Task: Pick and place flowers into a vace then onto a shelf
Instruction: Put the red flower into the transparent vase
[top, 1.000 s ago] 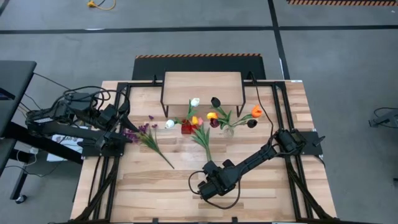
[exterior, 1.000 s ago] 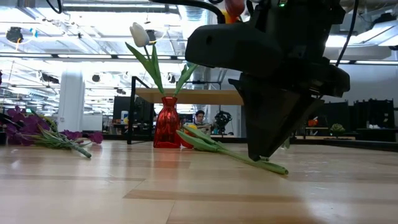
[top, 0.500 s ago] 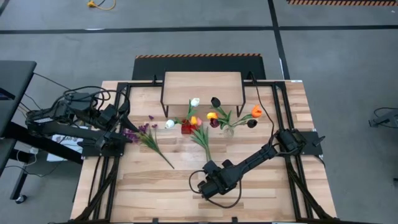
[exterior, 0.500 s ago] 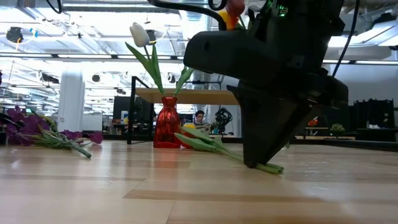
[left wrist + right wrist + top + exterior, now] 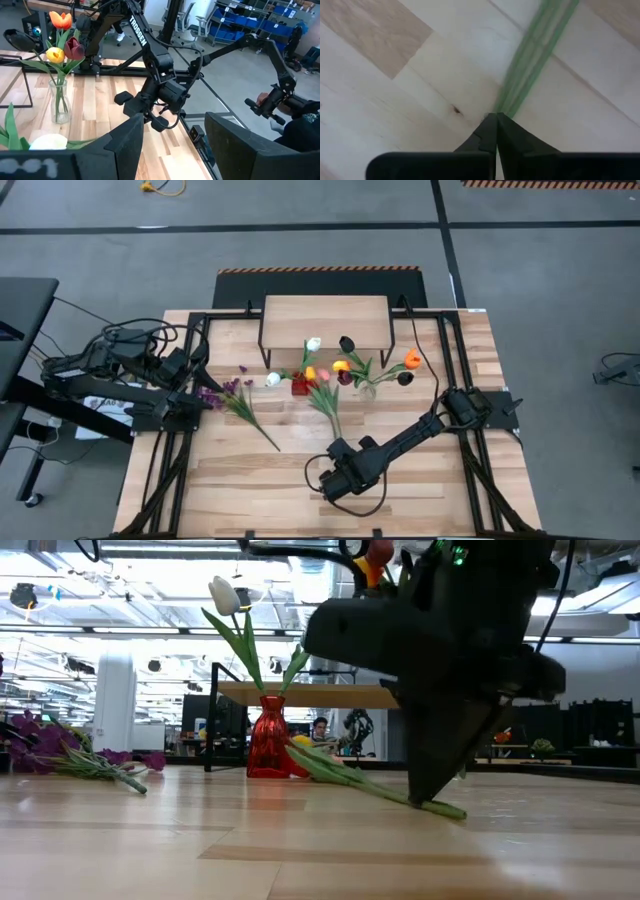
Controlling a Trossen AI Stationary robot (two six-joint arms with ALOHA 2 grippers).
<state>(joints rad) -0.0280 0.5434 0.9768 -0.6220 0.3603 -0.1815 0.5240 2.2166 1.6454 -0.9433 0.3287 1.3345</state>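
Note:
My right gripper needs to open, since it is shut on bunched green stems, then pinch a single stem (image 5: 502, 101) near its cut end and pull it aside.
Long green-stemmed tulips (image 5: 327, 406) lie flat on the table, their pink and yellow heads (image 5: 300, 744) next to a red vase (image 5: 268, 738). My right gripper (image 5: 425, 802) stands over the stems' lower ends and is shut on them. The red vase holds white tulips (image 5: 226, 595). A clear glass vase (image 5: 59, 102) holds orange, yellow and dark ones. The purple blossoms (image 5: 234, 396) lie on the table at the left. The shelf (image 5: 325, 320) stands at the far edge. My left gripper (image 5: 175, 150) waits open at the table's left edge. My right gripper pinches the tulips' green stems (image 5: 509, 102) near their cut ends, between the two fingertips (image 5: 492, 127). The fingers come steeply from above, pointing down at the table. The stems lie on the wood, and a short piece (image 5: 448, 810) sticks out past the fingers.
Black frame rails (image 5: 455, 360) run along the table's left and right sides. Bare planks (image 5: 250, 490) lie toward the near edge. Beyond the table are blue-bin shelving (image 5: 245, 25) and another robot arm (image 5: 272, 75).
My right gripper has shut its fingers on the lying tulips' stems near their lower ends, staying over the same spot. The tulips still lie on the table.

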